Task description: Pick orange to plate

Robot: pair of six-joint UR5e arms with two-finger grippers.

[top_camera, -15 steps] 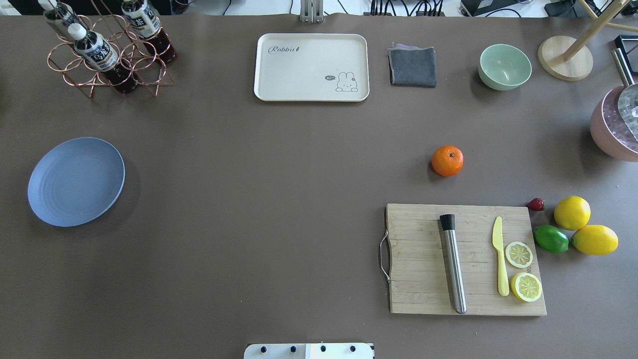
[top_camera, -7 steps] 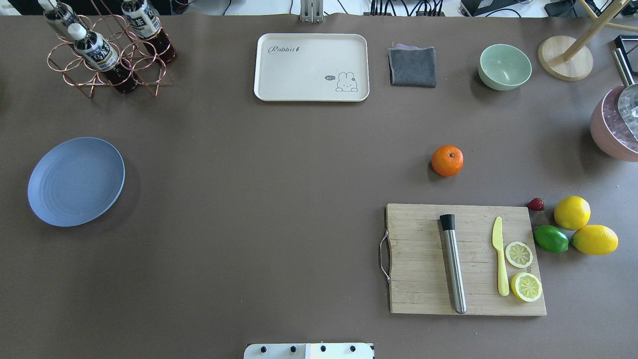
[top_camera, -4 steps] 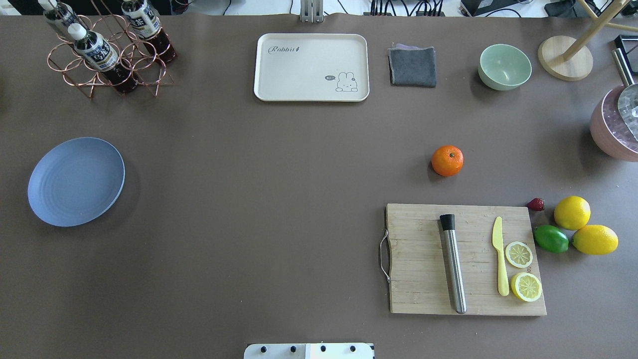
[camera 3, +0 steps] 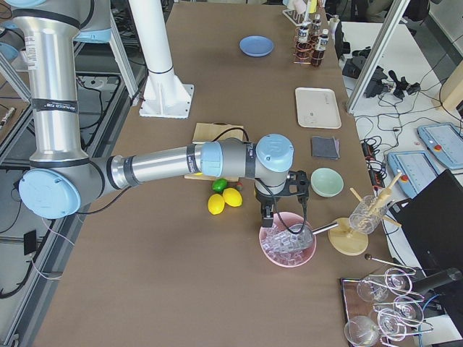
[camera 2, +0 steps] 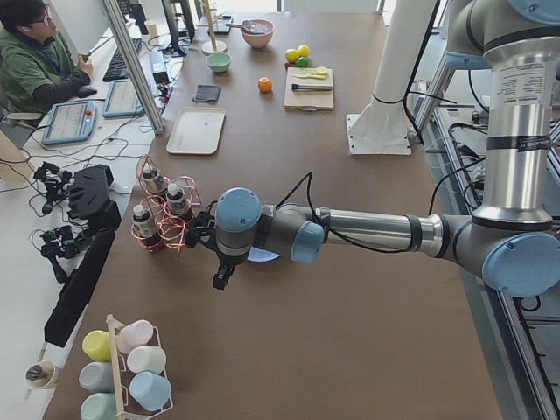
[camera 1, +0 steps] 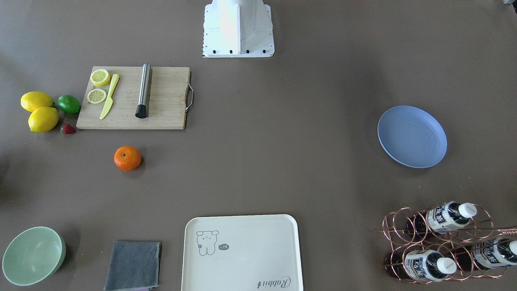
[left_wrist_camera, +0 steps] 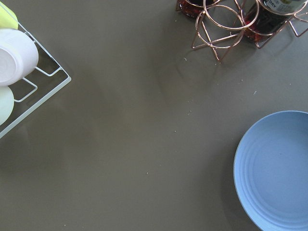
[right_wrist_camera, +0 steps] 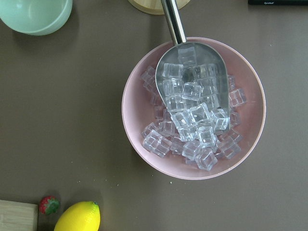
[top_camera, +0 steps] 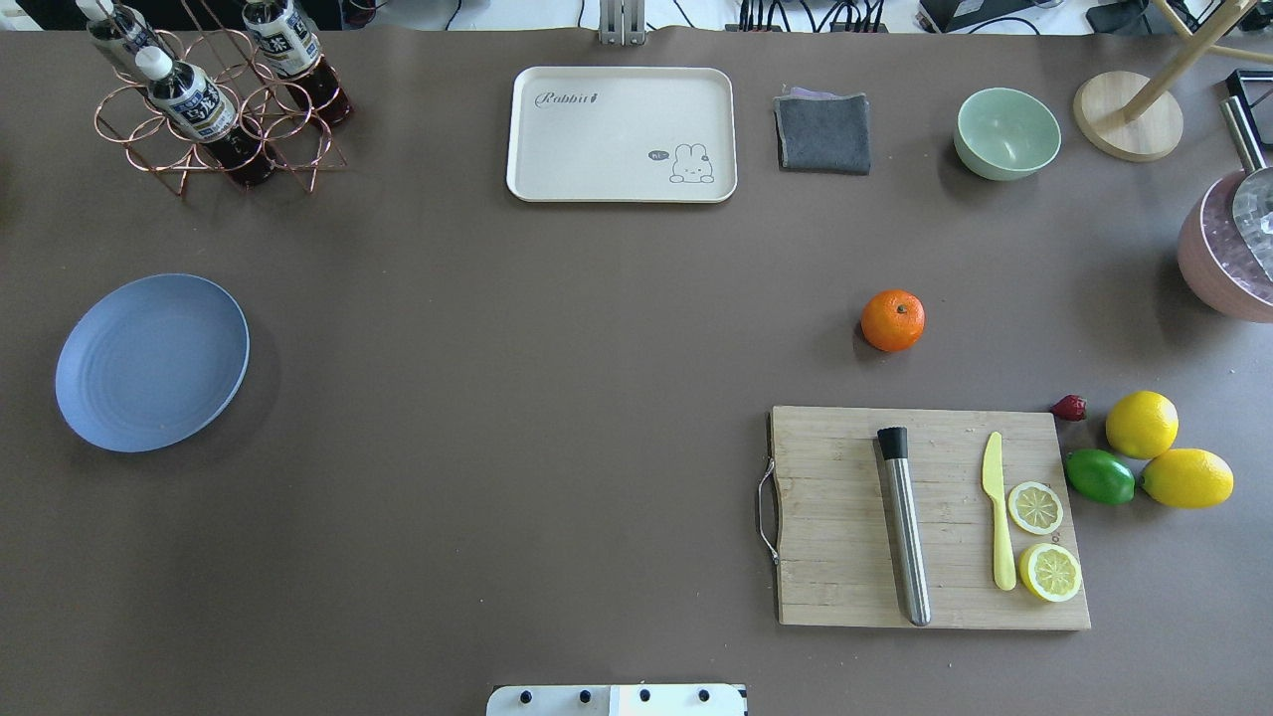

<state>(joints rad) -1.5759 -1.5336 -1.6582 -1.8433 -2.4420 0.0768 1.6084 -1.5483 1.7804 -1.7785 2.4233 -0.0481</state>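
Note:
The robot's left gripper needs to next go to the blue plate and grab the plate's rim [camera 1: 446, 145] [left_wrist_camera: 235, 172] on the side farthest from the orange.
The orange [top_camera: 892, 320] rests alone on the brown table, just beyond the cutting board [top_camera: 845, 517]; it also shows in the front view [camera 1: 127, 158]. Far across the table, on my left side, lies the empty blue plate [top_camera: 151, 362], whose rim fills the lower right of the left wrist view [left_wrist_camera: 276, 168]. Neither gripper appears in the overhead or front views. My left gripper [camera 2: 222, 278] hangs near the plate at the table's left end. My right gripper [camera 3: 266, 215] hovers above a pink bowl of ice. I cannot tell whether either is open or shut.
A pink ice bowl [right_wrist_camera: 192, 108] with a metal scoop sits under the right wrist. Two lemons [top_camera: 1142, 425], a lime [top_camera: 1100, 476] and a strawberry lie right of the board. A cream tray [top_camera: 622, 134], grey cloth [top_camera: 823, 132], mint bowl [top_camera: 1006, 132] and bottle rack [top_camera: 214, 99] line the far edge.

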